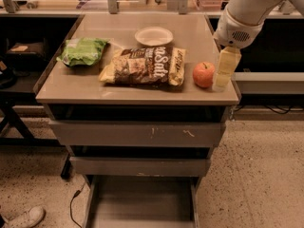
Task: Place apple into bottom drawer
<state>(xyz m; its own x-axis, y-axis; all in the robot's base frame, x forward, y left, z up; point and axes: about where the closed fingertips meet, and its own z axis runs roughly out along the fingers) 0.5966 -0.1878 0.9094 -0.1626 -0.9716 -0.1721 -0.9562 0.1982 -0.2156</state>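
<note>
The red-orange apple is the next thing for me to take hold of. My gripper needs to close on the apple's side [210,74] farthest from the brown chip bag.
The apple [203,74], red-orange and round, sits on the cabinet top [118,91] near its front right corner. My gripper [222,82] hangs from the white arm just to the right of the apple, close beside it and reaching down to the tabletop. The bottom drawer [142,203] is pulled out at the foot of the cabinet, and its flat grey floor is bare.
A brown chip bag [142,65] lies left of the apple, a green bag [83,51] lies further left, and a white bowl [153,35] stands behind them. Two upper drawers [137,133] are closed. A shoe [23,217] and a cable [73,205] lie on the floor at the left.
</note>
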